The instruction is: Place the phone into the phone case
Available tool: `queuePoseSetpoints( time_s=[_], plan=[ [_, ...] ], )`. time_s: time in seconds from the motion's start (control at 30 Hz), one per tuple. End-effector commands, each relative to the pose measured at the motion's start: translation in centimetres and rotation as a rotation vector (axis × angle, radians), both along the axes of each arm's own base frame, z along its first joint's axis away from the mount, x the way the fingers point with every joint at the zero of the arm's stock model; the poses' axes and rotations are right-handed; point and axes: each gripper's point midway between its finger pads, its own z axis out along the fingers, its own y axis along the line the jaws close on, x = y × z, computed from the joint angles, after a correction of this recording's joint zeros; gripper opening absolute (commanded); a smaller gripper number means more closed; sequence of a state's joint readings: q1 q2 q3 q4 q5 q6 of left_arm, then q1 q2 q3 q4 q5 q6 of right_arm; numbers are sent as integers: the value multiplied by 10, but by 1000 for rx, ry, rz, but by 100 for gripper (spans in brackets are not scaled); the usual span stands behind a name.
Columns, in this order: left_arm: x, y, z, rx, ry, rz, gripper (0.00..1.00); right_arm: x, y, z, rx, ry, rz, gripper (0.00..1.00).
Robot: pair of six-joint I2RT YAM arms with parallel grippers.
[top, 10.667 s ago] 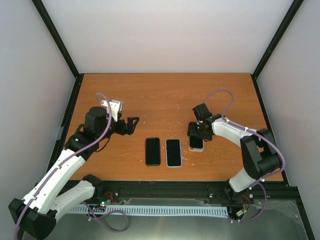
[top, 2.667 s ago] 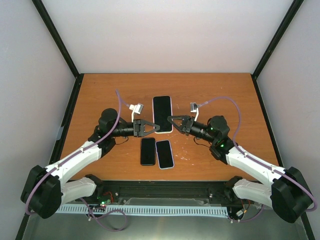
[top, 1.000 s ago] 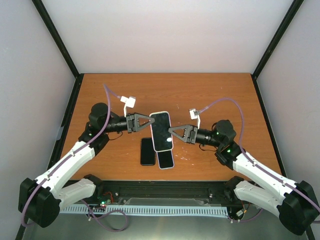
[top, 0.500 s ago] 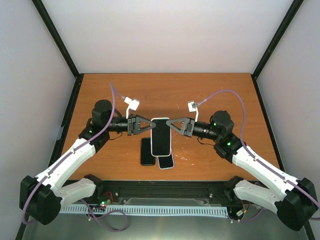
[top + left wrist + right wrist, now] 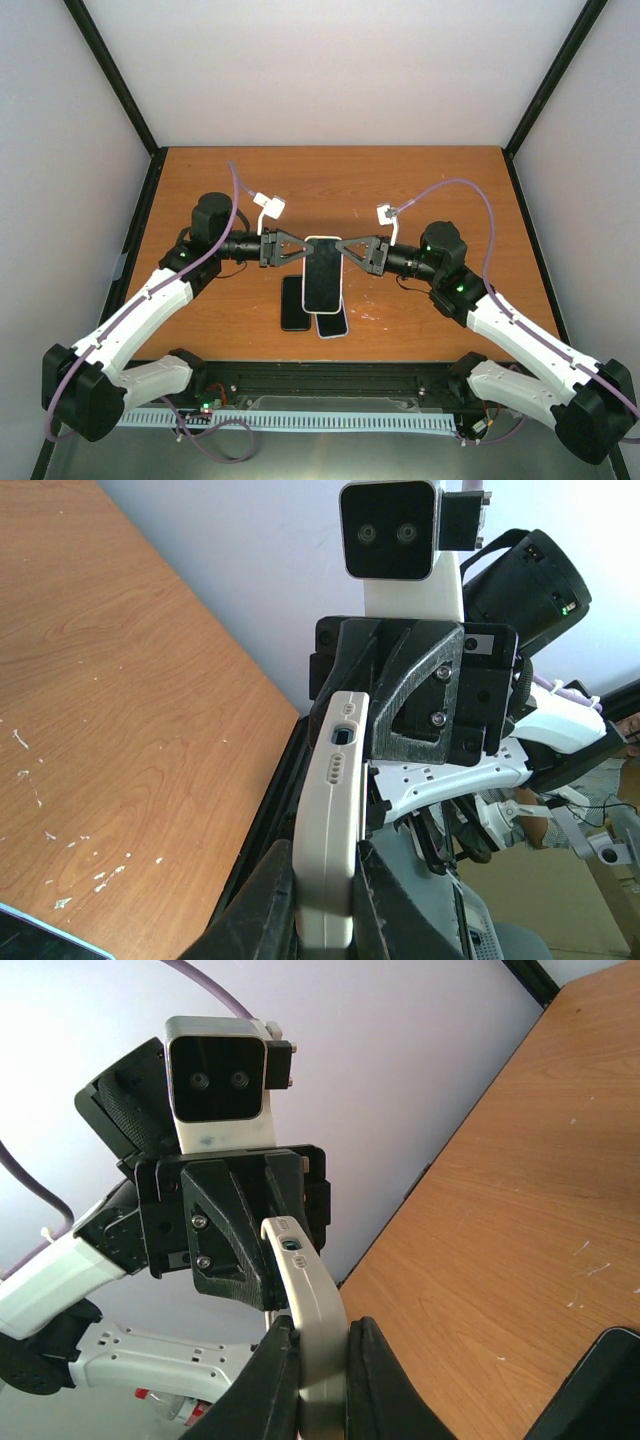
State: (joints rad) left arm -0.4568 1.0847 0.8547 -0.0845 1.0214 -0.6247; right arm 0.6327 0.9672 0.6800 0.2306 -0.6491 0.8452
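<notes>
The white phone case is pinched by its far corner in my right gripper, so that gripper should take hold again on the long edge nearer the middle (image 5: 341, 267) before it puts the case down alone.
A white phone case (image 5: 322, 272) with a dark face hangs tilted above the table's middle, its near end lower, held from both sides. On its left long edge my left gripper (image 5: 301, 251) is shut; the left wrist view shows the case's white rim (image 5: 330, 820) pinched in that gripper (image 5: 325, 885). My right gripper (image 5: 341, 247) is shut on the opposite edge, the rim (image 5: 312, 1305) squeezed between its fingers (image 5: 322, 1365). A phone sits inside the case. A black phone (image 5: 294, 305) lies flat on the table below. A white-edged phone (image 5: 334, 324) beside it is partly hidden under the case.
The wooden table (image 5: 430, 190) is walled by white panels with black corner posts (image 5: 120, 80). A black rail (image 5: 330, 378) runs along the near edge. Purple cables (image 5: 470, 190) loop above both wrists. A dark phone corner (image 5: 590, 1390) shows under the right wrist.
The right gripper shut on the case at the table and rose with it. The case went from the table up into the air. The left gripper moved right and shut on the case's left edge.
</notes>
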Motion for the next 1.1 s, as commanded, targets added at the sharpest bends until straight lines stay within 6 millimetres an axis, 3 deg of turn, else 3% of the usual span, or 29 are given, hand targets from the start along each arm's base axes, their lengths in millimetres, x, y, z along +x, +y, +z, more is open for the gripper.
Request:
queuePoseSetpoints(
  time_s=[0.0, 0.1, 0.2, 0.57, 0.7, 0.83, 0.9, 1.0, 1.07],
  plan=[
    [15, 2, -2, 46, -18, 75, 0, -5, -5, 36, 42, -107, -18, 5],
    [10, 0, 3, 10, -18, 45, 0, -6, -6, 28, 59, -71, -20, 27],
    [2, -2, 14, -57, -12, -4, 0, -12, -6, 19, 95, -31, 9, 39],
    [8, -7, 25, -84, -7, -19, 0, -24, -4, -17, 42, 44, 69, 42],
    [10, -8, 23, -92, 0, -16, 1, -27, -2, -21, 40, 67, 91, 38],
    [13, -9, 24, -90, 14, -14, 4, -25, 0, -20, 58, 89, 94, 18],
    [13, -11, 28, -98, 28, -24, 12, -22, 0, -13, 82, 92, 88, 11],
    [16, -9, 29, -95, 50, 8, 33, -17, -1, -1, 130, 93, 62, 3],
    [16, -7, 23, -80, 69, 36, 46, -13, -4, 9, 163, 81, 29, 3]
  ],
)
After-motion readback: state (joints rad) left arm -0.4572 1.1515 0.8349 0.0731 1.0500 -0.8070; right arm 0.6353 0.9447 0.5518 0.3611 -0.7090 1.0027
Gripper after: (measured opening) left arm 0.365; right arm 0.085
